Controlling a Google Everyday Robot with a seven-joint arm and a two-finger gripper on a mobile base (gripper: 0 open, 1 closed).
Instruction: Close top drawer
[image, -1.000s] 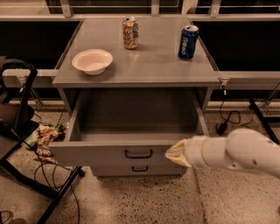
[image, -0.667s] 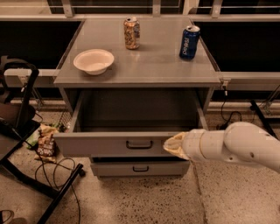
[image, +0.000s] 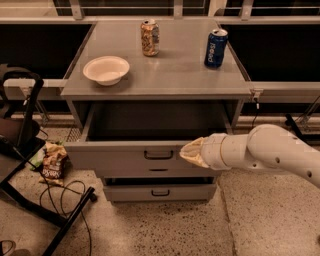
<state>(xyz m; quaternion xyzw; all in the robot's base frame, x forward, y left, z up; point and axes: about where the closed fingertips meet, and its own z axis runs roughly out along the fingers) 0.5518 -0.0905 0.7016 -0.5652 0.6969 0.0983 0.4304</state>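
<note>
My gripper needs to let go of the top drawer with its front shut flush (image: 158, 135) under the top of the grey cabinet.
The top drawer (image: 125, 154) of the grey metal cabinet stands partly open, its empty inside showing under the cabinet top. Its small black bar handle (image: 158, 155) sits mid-front. My gripper (image: 189, 153) reaches in from the right on a white arm and presses against the drawer front just right of the handle. Below it, a lower grey drawer (image: 159, 192) with a like black handle shows, closed.
On the cabinet top (image: 165, 75) stand a white bowl (image: 106, 69), a tan can (image: 150, 37) and a blue can (image: 215, 48). A black chair frame (image: 30, 165), a snack bag (image: 51, 163) and cables lie on the floor at left.
The top drawer has slid back into the cabinet, less of its inside shows. My gripper has moved left and inward with the drawer front.
</note>
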